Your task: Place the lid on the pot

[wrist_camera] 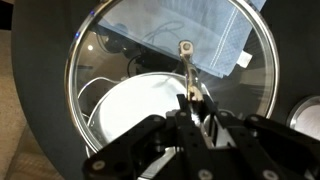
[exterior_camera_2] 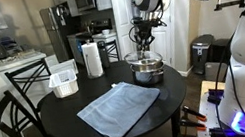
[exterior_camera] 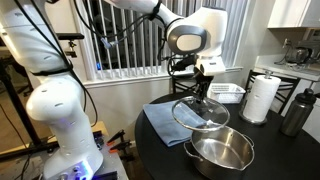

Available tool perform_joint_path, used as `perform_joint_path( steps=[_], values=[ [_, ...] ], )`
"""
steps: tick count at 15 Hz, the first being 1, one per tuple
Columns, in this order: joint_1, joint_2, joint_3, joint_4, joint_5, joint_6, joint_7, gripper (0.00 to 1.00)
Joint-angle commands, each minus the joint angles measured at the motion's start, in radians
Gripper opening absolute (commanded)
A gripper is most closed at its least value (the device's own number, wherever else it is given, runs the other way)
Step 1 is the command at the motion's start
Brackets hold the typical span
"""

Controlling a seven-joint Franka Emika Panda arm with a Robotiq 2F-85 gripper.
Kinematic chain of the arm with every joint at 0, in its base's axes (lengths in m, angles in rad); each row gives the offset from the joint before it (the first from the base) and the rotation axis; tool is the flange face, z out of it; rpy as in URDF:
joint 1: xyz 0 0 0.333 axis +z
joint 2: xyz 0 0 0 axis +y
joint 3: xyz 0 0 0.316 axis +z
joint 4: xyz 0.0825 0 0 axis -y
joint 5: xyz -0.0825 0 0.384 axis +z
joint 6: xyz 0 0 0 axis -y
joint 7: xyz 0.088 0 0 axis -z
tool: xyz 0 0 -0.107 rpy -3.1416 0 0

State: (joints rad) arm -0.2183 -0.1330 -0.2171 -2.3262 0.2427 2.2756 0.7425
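Next, my gripper sets the glass lid, now tilted in the air above the pot, flat across the open rim of the steel pot (exterior_camera: 213,141) and lets go of it.
My gripper (exterior_camera: 203,88) is shut on the handle of the round clear-glass lid (exterior_camera: 200,113) and holds it tilted in the air. The shiny steel pot (exterior_camera: 222,150) stands on the black round table, just below and beside the lid. In an exterior view the gripper (exterior_camera_2: 145,38) holds the lid (exterior_camera_2: 143,59) right above the pot (exterior_camera_2: 148,71). In the wrist view the lid (wrist_camera: 100,45) fills the frame, its knob (wrist_camera: 185,46) ahead of my fingers (wrist_camera: 193,100). The pot (wrist_camera: 125,115) shows through the glass, offset to the left.
A blue cloth (exterior_camera: 163,120) (exterior_camera_2: 120,110) (wrist_camera: 190,22) lies on the table (exterior_camera: 150,150) beside the pot. A white tray (exterior_camera: 227,92) (exterior_camera_2: 63,83), a paper towel roll (exterior_camera: 260,98) (exterior_camera_2: 91,59) and a dark bottle (exterior_camera: 296,112) stand nearby. Chairs (exterior_camera_2: 25,80) ring the table.
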Motion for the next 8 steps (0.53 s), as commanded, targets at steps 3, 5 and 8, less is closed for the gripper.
perform_joint_path(
  steps=[3, 5, 8],
  values=[
    [-0.034, 0.225, -0.041, 0.229, 0.072, -0.059, 0.014, 0.05],
    [-0.037, 0.287, -0.048, 0.281, 0.074, -0.067, 0.022, 0.05],
    [-0.033, 0.373, -0.054, 0.35, 0.058, -0.072, 0.046, 0.05]
  ],
)
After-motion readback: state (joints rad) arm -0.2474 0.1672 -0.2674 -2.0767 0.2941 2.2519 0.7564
